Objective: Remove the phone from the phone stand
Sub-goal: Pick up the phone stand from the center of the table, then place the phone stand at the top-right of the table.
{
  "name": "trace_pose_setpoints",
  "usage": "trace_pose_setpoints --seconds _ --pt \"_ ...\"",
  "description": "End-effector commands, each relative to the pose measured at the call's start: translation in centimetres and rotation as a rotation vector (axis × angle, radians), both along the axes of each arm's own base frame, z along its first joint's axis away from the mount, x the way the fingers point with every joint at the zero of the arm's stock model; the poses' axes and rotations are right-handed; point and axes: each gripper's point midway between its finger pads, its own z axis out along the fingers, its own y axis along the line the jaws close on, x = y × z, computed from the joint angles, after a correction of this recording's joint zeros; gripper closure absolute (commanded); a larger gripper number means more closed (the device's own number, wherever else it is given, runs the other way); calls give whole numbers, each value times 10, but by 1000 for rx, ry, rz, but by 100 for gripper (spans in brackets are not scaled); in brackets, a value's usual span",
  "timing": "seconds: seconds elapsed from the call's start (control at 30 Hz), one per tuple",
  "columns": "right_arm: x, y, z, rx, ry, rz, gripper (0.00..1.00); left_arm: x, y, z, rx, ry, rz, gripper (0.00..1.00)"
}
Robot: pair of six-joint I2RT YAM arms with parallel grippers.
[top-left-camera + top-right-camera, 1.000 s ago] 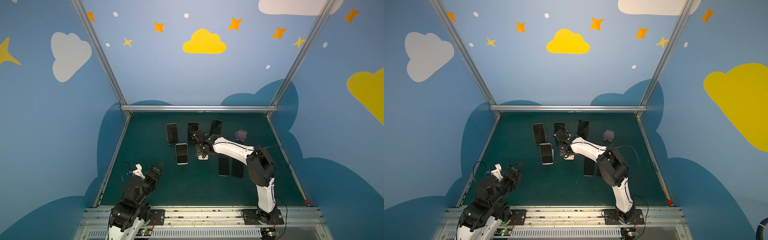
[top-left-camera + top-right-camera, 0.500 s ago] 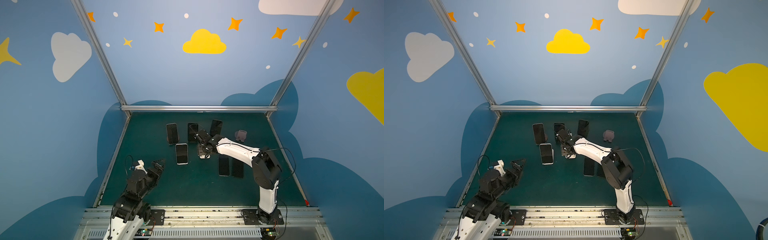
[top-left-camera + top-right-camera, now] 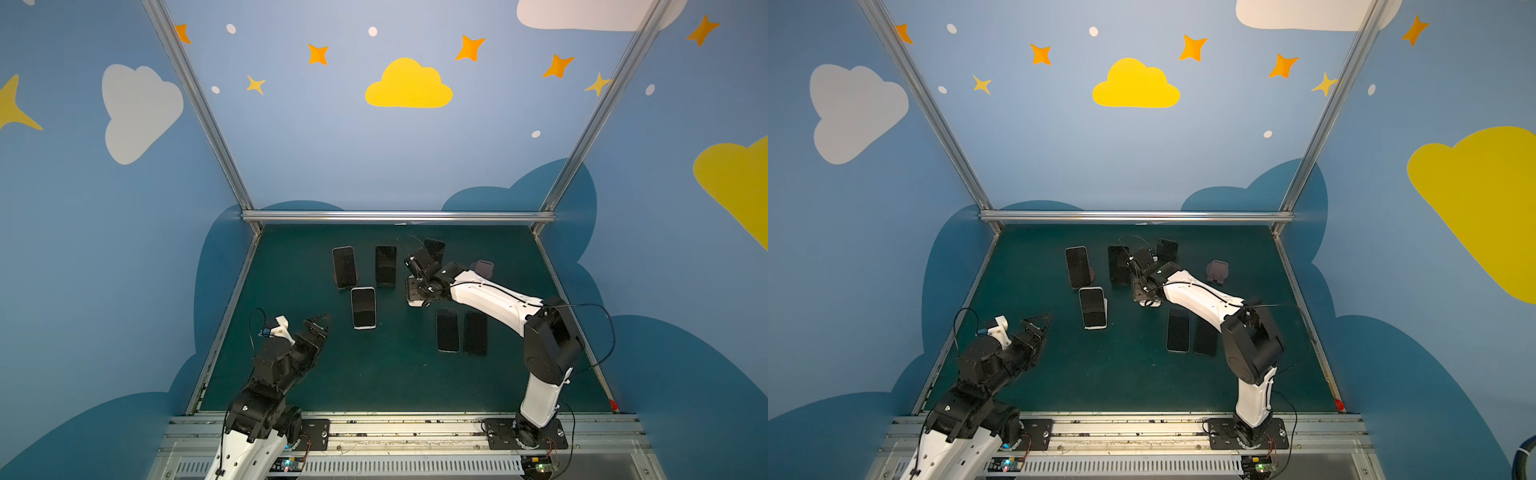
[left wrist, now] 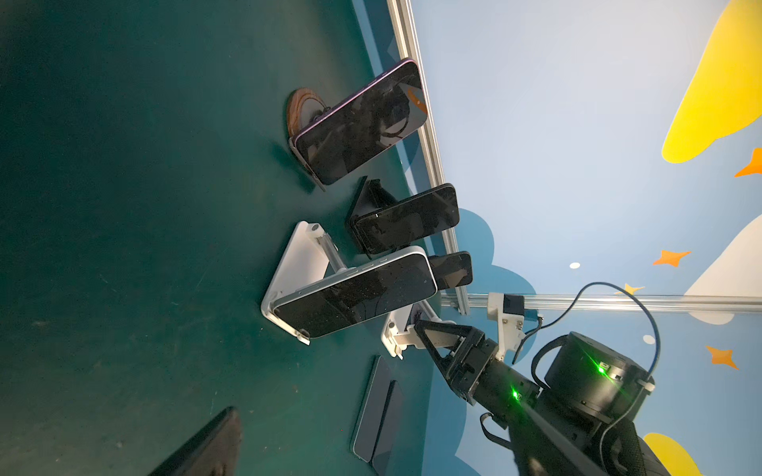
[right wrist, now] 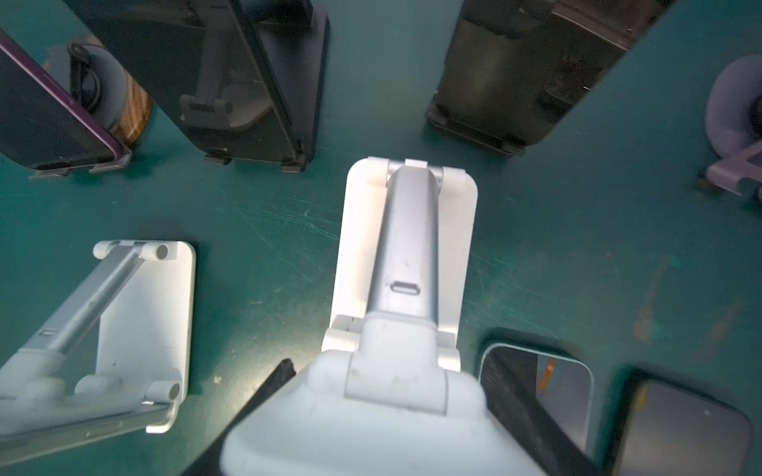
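Next, my right gripper lets go of the empty white phone stand between the bare purple stand and the side bar (image 3: 511, 279).
My right gripper (image 3: 417, 286) (image 5: 391, 412) is shut on the back plate of a white phone stand (image 5: 406, 247) (image 3: 1148, 301) at mid-table. No phone shows on that stand. Left of it, a white-edged phone (image 3: 363, 306) (image 4: 358, 296) leans on a second white stand (image 4: 297, 268). Behind stand a purple phone (image 3: 344, 266) on a wooden stand (image 4: 299, 111) and two black phones (image 3: 385, 265) (image 3: 434, 249) on dark stands. My left gripper (image 3: 322, 322) (image 3: 1042, 320) hangs open and empty above the near left of the mat, pointing at the white-edged phone.
Two phones (image 3: 448, 330) (image 3: 475, 332) lie flat side by side on the green mat (image 3: 374, 374), just in front of the right gripper. A purple stand (image 3: 484, 268) stands bare at the back right. Blue walls and aluminium rails (image 3: 395, 216) enclose the mat.
The left arm has risen and reached forward towards the phones. The right gripper has shifted a little to the right while keeping its hold on the white stand.
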Motion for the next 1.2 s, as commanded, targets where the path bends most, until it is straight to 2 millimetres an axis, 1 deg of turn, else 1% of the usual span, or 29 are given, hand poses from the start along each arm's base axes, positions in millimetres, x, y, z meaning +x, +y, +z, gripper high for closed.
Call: trace_pose_setpoints --seconds 0.0,0.13,0.2,0.37,0.47,0.67,0.83,0.9,1.03,1.1,1.17 --pt "-6 -9 17 15 -20 -1 39 4 -1 17 6 -54 -5 0" --pt "-14 -28 20 0 -22 -24 39 9 -4 19 -9 -65 -10 0" --pt "-17 -40 21 9 -13 -48 39 12 -6 22 -11 -70 -19 0" --pt "-18 -76 14 -7 2 -119 39 16 -8 24 -1 -65 -28 0" --pt "-14 -106 17 -50 -11 -164 39 16 -9 26 -1 -67 -32 0" --pt "-4 -166 24 -78 -21 -269 39 17 -8 30 -7 -91 -20 0" --pt "12 -218 28 -60 -25 -395 39 18 -8 34 -10 -102 -19 0" --pt "23 -240 27 -44 -31 -467 39 19 -8 34 -14 -106 -19 0" --pt "48 -273 15 -34 -22 -566 39 23 -11 36 -41 -116 -19 0" --pt "62 -295 7 -48 -6 -614 38 23 -11 39 -30 -114 -24 0" --pt "73 -306 -4 -26 31 -626 37 24 -11 40 -16 -117 -28 0"
